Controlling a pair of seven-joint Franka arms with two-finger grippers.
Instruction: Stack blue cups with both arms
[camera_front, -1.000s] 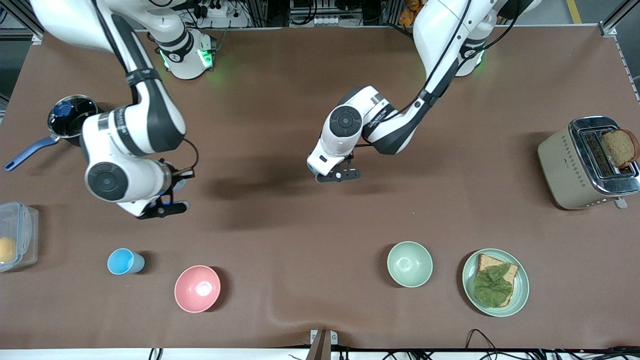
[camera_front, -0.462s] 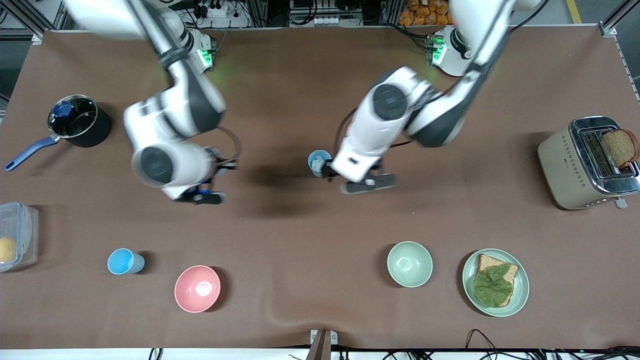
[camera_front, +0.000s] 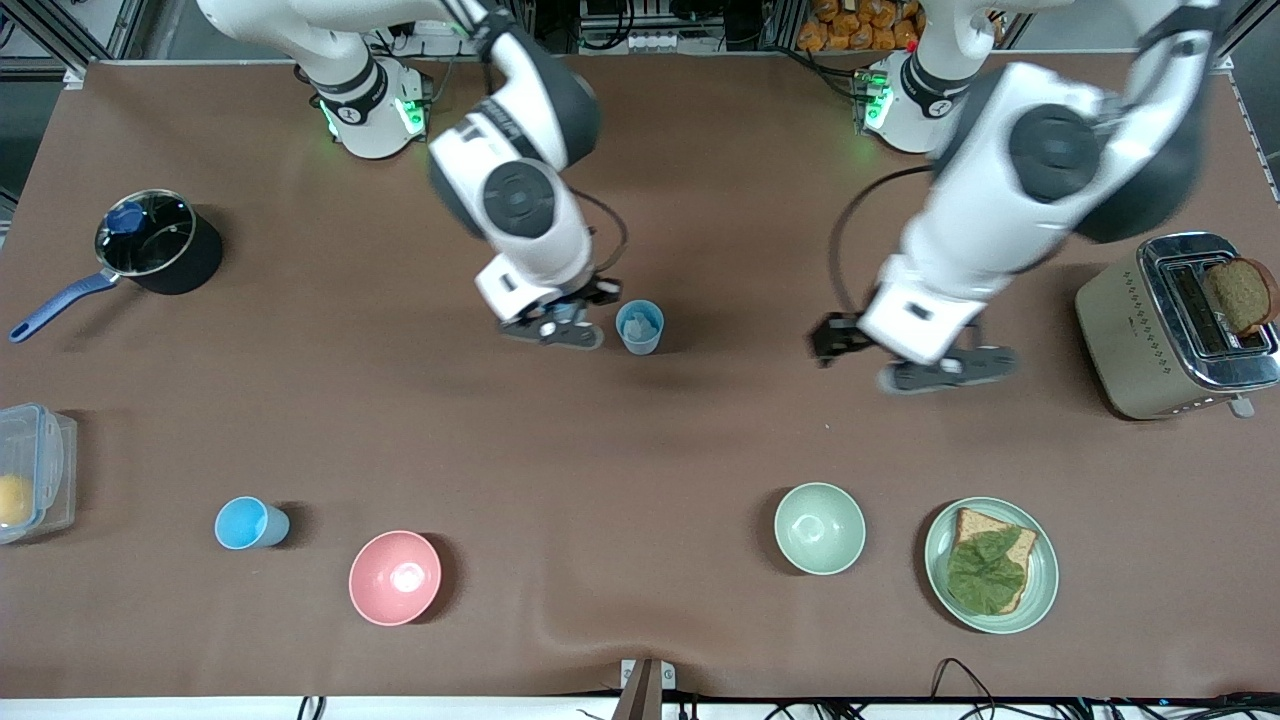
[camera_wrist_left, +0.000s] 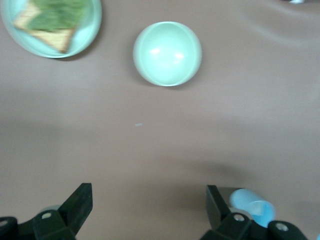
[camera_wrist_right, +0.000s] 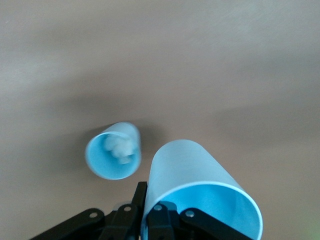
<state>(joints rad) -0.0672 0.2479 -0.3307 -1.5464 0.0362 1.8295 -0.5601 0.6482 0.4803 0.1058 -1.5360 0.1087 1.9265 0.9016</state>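
I should let go of the bright sky-blue cup with my right gripper inside the paler blue cup with the whitish lump (camera_front: 639, 319) (camera_wrist_right: 114, 154).
My right gripper (camera_front: 560, 322) is shut on the wall of a bright sky-blue cup (camera_wrist_right: 200, 190), one finger inside and one outside, and holds it well above the table. Right beside it the paler blue cup (camera_front: 640, 326) stands upright with a whitish lump inside; it also shows in the right wrist view (camera_wrist_right: 114, 150). Another bright blue cup (camera_front: 250, 523) stands near the front camera toward the right arm's end. My left gripper (camera_front: 870, 355) is open and empty over bare table, toward the toaster; the paler cup (camera_wrist_left: 252, 207) shows past one finger.
A pink bowl (camera_front: 395, 577), a pale green bowl (camera_front: 819, 527) and a plate (camera_front: 1045, 590) with bread and lettuce sit near the front camera. A toaster (camera_front: 1150, 330) stands at the left arm's end. A pot (camera_front: 160, 240) and a clear box (camera_front: 35, 470) stand at the right arm's end.
The left gripper has moved off the paler cup toward the toaster, leaving it standing. The right gripper has carried its bright cup from near the pot to beside the paler cup.
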